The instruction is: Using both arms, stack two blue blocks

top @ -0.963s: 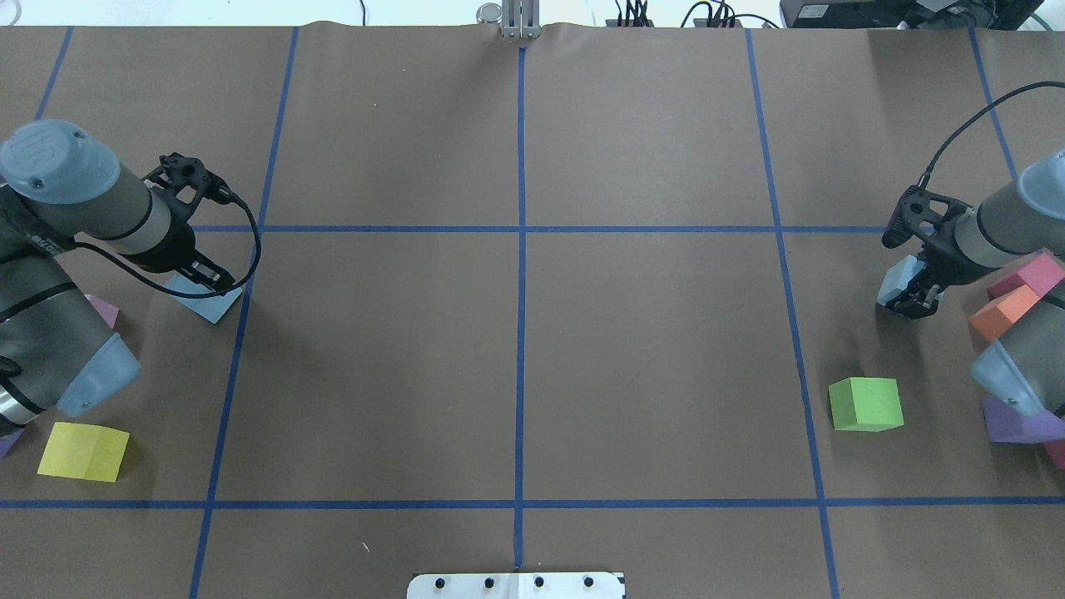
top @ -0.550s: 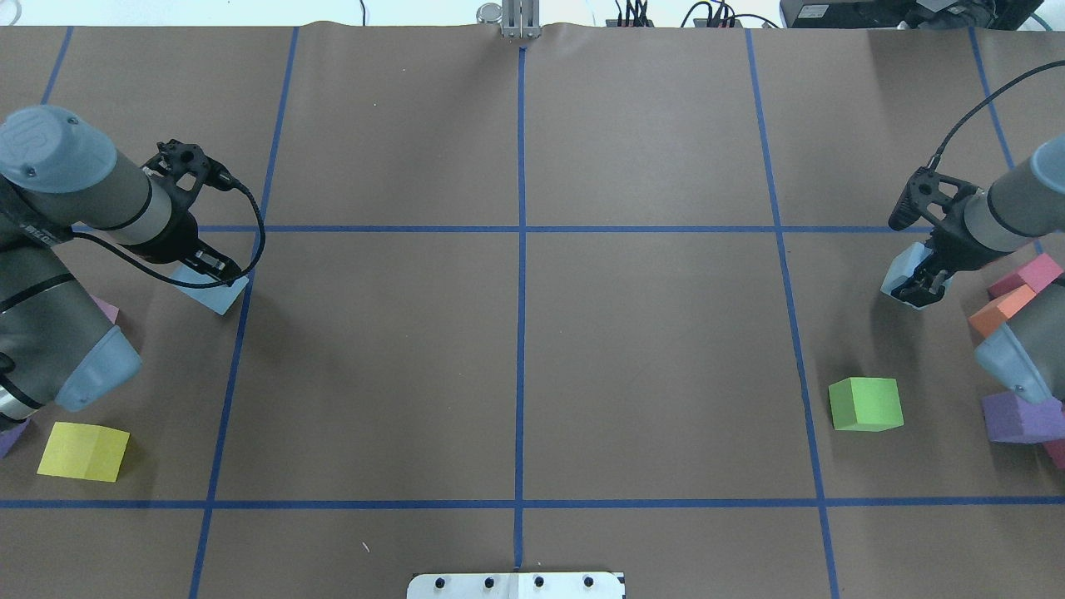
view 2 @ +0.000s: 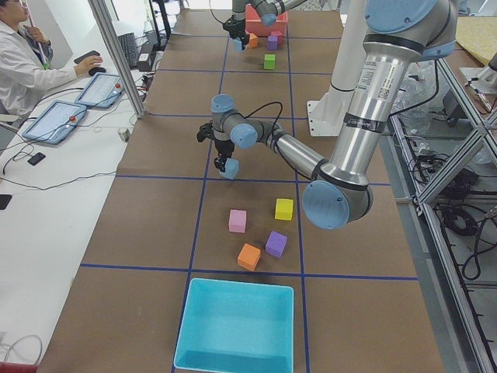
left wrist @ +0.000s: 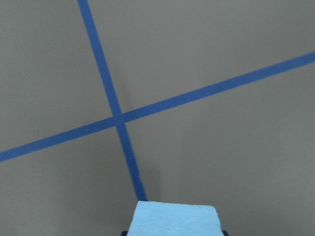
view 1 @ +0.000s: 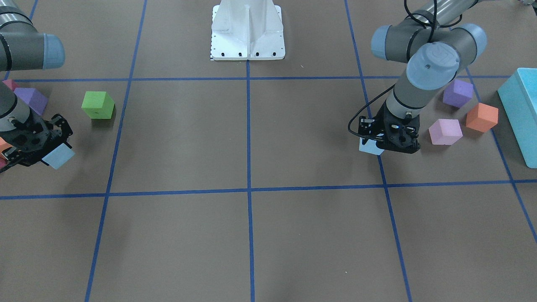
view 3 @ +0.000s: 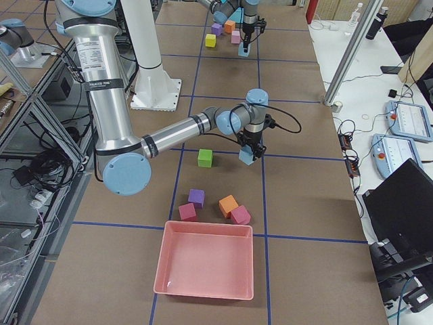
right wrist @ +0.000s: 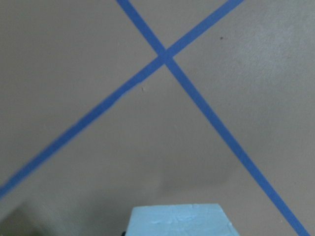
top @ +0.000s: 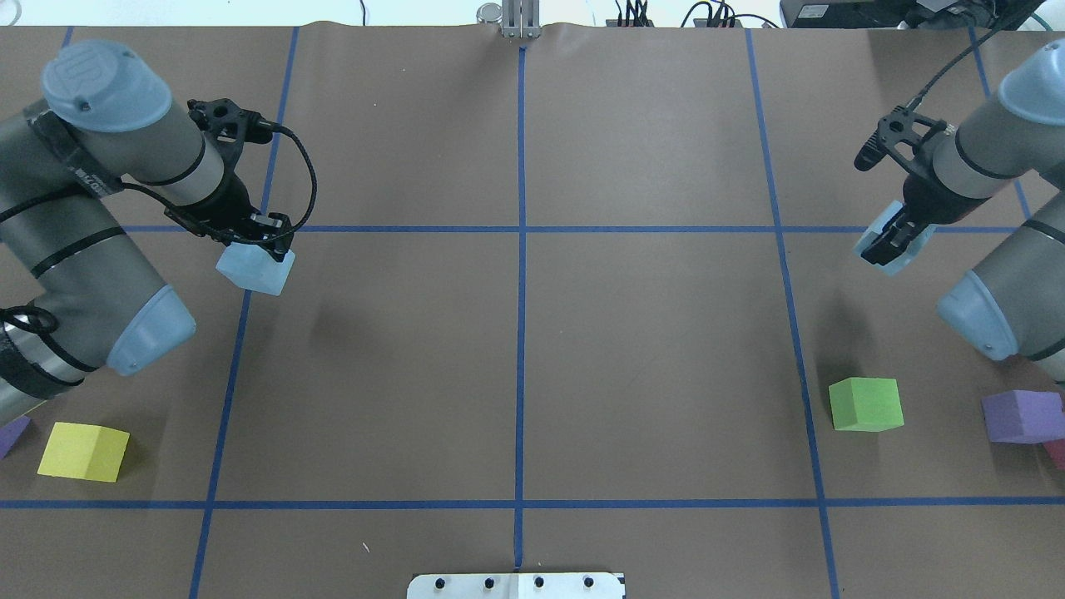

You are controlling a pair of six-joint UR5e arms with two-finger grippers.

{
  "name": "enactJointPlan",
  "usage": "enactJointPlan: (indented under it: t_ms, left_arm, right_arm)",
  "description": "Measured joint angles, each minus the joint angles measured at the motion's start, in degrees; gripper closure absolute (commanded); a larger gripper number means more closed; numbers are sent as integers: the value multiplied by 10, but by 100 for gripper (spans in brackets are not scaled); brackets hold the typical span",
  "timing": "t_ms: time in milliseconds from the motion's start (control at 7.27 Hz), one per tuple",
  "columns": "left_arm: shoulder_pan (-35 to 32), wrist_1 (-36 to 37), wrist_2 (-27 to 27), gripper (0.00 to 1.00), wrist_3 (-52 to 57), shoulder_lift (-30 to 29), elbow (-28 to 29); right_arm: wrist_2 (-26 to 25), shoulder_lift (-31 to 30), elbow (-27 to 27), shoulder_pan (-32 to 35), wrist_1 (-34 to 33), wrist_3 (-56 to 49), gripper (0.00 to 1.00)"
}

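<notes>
My right gripper should set its pale blue block down on the blue line from the white pedestal [view 1: 249,144], between the places where the tape crosses.
My left gripper [top: 252,243] is shut on a pale blue block [top: 255,271] and holds it above the table by a tape crossing. That block also shows under the gripper in the front view [view 1: 371,147] and at the bottom of the left wrist view [left wrist: 174,219]. My right gripper [top: 889,243] is shut on the second pale blue block [top: 900,249], also lifted off the table. That block shows in the front view [view 1: 58,156] and at the bottom of the right wrist view [right wrist: 179,221]. The two blocks are far apart, at opposite ends of the table.
A green cube [top: 865,404] and a purple cube [top: 1022,416] lie at the right. A yellow cube [top: 83,451] lies at the front left. Pink [view 1: 445,131], orange [view 1: 481,117] and purple [view 1: 457,92] cubes and a turquoise bin [view 1: 520,113] lie beyond my left arm. A white pedestal [view 1: 247,29] stands at the base.
Both arms have risen with their blue blocks. The left gripper moved right and away from the robot. The right gripper moved away from the robot and slightly inward.
</notes>
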Motion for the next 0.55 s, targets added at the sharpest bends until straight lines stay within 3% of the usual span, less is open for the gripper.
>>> enactJointPlan:
  t_ms: [550]
  left_arm:
    - [2, 30, -3, 37, -115, -52, -2]
  right_arm:
    - [-6, 130, -3, -79, -32, 280, 34]
